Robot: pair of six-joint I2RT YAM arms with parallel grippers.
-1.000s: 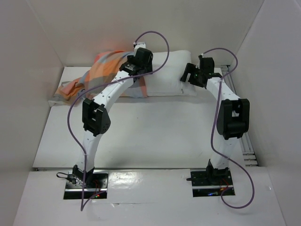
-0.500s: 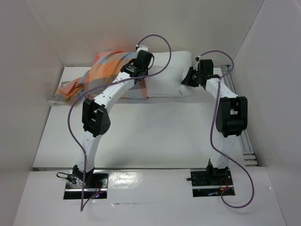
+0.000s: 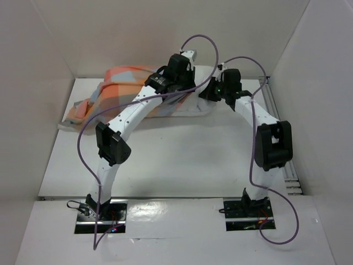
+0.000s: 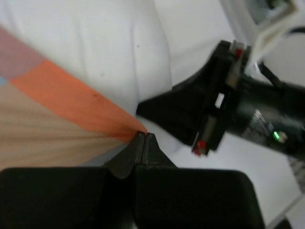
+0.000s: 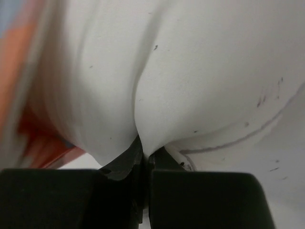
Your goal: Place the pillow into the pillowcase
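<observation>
My right gripper should open and take the pillow's front corner [image 3: 203, 110], as it is pinching a fold of the pillow close beside the pillowcase's orange edge in my left gripper.
The checked pillowcase [image 3: 124, 83] lies at the back left, drawn partly over the white pillow [image 3: 192, 108]. In the left wrist view my left gripper [image 4: 144, 136] is shut, pinching the orange edge of the pillowcase [image 4: 62, 109] against the pillow [image 4: 95, 43]. My right gripper [image 5: 145, 151] is shut on a fold of the pillow [image 5: 205, 71], with the pillowcase [image 5: 21, 71] showing orange at the left. In the top view the left gripper [image 3: 187, 88] and the right gripper [image 3: 207, 93] stand close together at the pillow's right end.
White walls enclose the table [image 3: 182, 154] at the back and on both sides. A metal rail [image 3: 276, 118] runs along the right edge. Purple cables [image 3: 201, 41] loop above both wrists.
Both grippers have shut. The left arm has swung right, drawing the pillowcase further over the pillow. The right gripper has moved left, and the pillow's bare part has shrunk.
</observation>
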